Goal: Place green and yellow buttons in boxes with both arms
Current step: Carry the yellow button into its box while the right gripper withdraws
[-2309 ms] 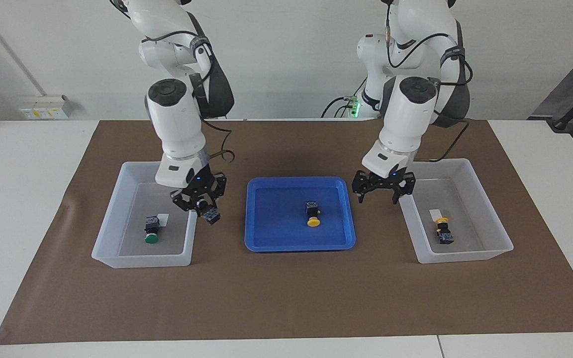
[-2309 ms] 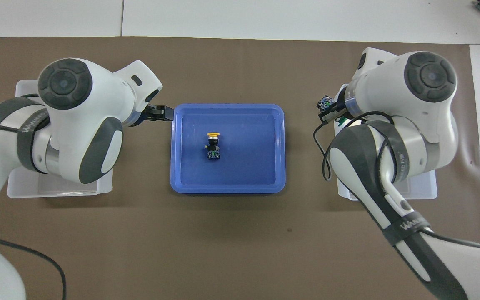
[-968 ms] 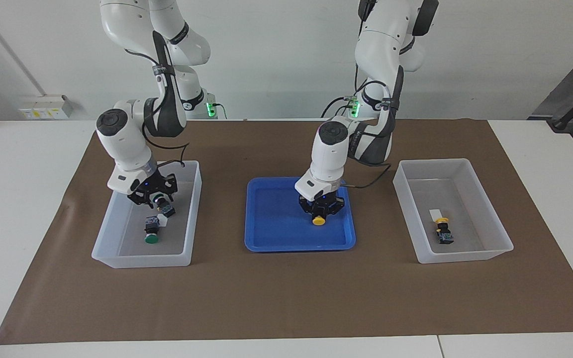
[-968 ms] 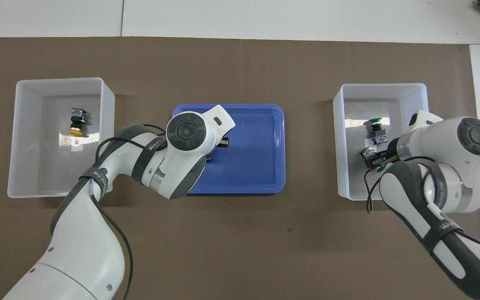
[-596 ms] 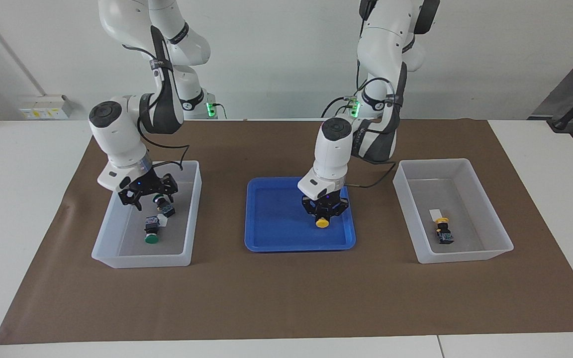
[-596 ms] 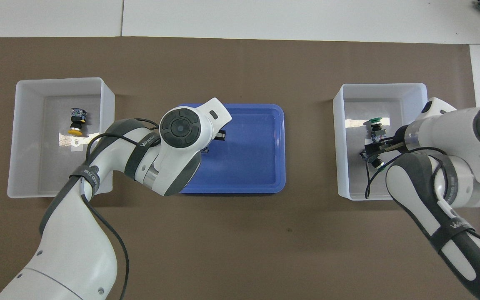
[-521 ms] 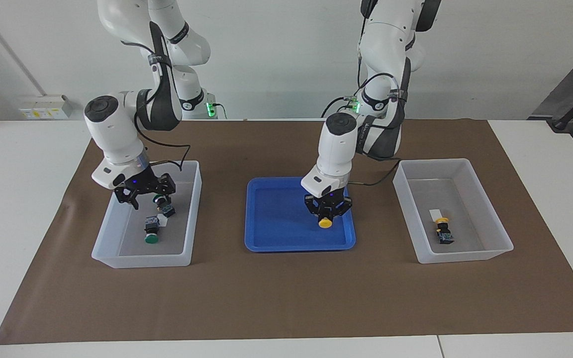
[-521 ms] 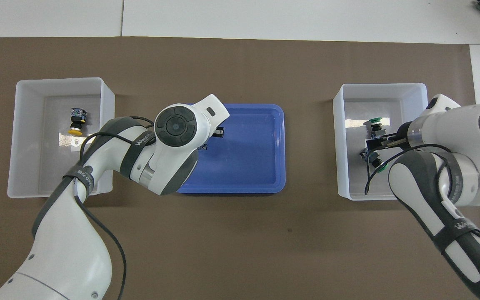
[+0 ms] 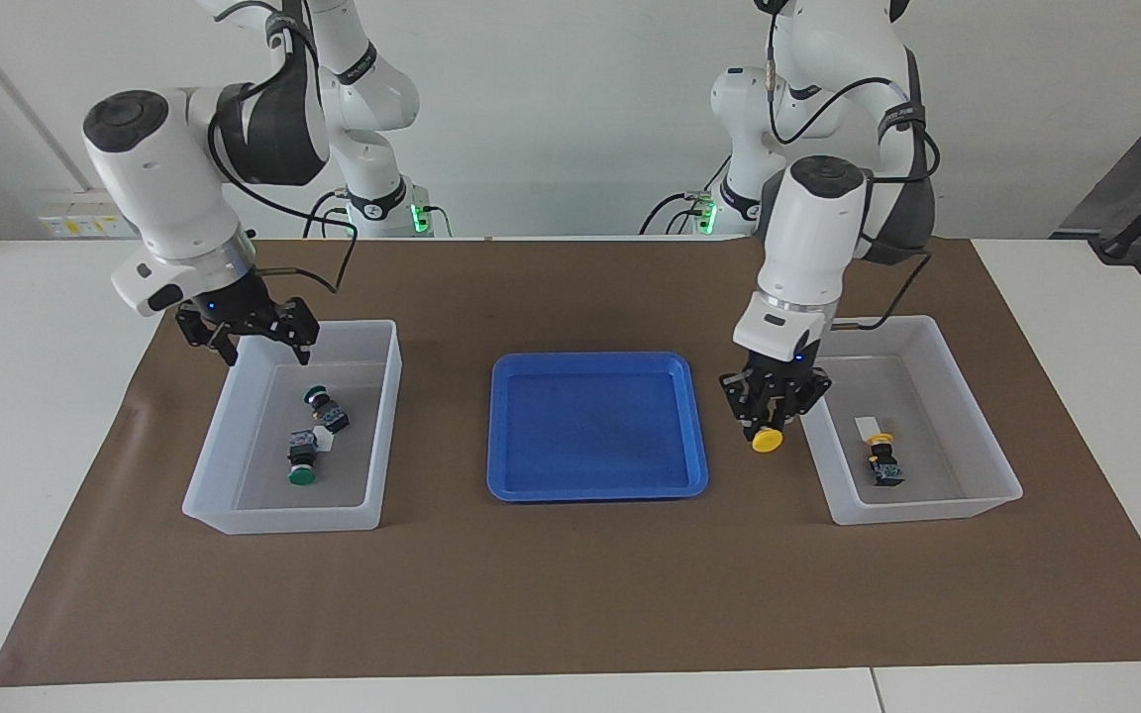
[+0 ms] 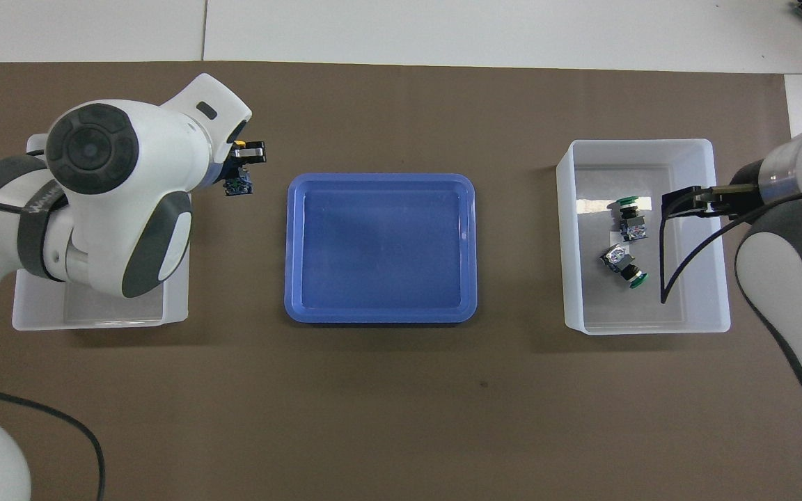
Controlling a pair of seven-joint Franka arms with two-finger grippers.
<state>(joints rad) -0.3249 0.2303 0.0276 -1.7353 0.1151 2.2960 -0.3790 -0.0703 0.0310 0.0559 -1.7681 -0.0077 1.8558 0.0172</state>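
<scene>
My left gripper has its yellow button, now in the air over the mat. I need to release it from that gripper beside the other yellow button [image 10: 155,191], by the box's side that faces the blue tray.
My left gripper [image 9: 772,420] is shut on a yellow button [image 9: 767,442], cap toward the facing camera, in the air over the mat between the blue tray [image 9: 531,436] and the box [image 9: 927,510] at the left arm's end. That box holds another yellow button [image 9: 882,461]. In the overhead view the left gripper [image 10: 242,161] and its button [image 10: 239,185] show beside the box [image 10: 32,306], which the arm mostly hides. My right gripper [image 9: 259,342] is open and empty above the other box [image 9: 278,517], which holds two green buttons [image 9: 321,404] [image 9: 301,465]. They also show in the overhead view [image 10: 629,217] [image 10: 625,266].
The blue tray [image 10: 380,247] in the middle of the brown mat holds nothing. The right gripper [image 10: 683,202] hangs over the side of its box [image 10: 568,229] toward the right arm's end. White table surrounds the mat.
The left gripper lifted the yellow button out of the blue tray and carried it toward the left arm's box. The right gripper let go of a green button in its box and rose away.
</scene>
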